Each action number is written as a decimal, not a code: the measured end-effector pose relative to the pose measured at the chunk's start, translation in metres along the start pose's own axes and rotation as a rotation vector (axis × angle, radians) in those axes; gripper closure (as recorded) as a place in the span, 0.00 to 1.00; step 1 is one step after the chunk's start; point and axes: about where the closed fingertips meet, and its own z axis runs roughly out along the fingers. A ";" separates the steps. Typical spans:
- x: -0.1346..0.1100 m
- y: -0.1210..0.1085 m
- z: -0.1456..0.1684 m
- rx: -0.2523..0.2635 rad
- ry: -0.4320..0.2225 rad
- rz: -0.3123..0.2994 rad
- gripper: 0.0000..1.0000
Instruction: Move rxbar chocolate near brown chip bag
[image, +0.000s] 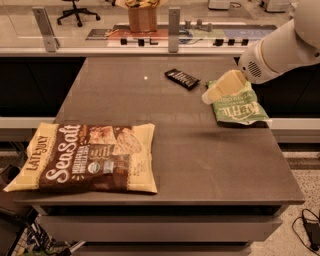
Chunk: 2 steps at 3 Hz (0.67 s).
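The gripper next grips the rxbar chocolate's half (188, 81) nearest the green chip bag.
The rxbar chocolate (182, 78), a small black bar with pale lettering, lies flat on the far middle of the dark table (200, 150). The brown chip bag (87, 158), dark brown with cream edges and "Sea Salt" lettering, lies flat at the table's front left corner. My gripper (214, 93) comes in from the upper right on a white arm (280, 47). Its pale tip hovers just right of the bar, over the left edge of a green bag. It holds nothing that I can see.
A smaller green chip bag (236, 103) lies at the table's right edge, partly under the gripper. A counter with a glass partition, posts (173, 22) and a brown paper bag (142, 15) runs behind the table. Cables lie on the floor at lower right.
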 end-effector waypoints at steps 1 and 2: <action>-0.007 -0.004 0.006 -0.025 -0.006 -0.009 0.00; -0.018 -0.002 0.023 -0.067 -0.023 -0.032 0.00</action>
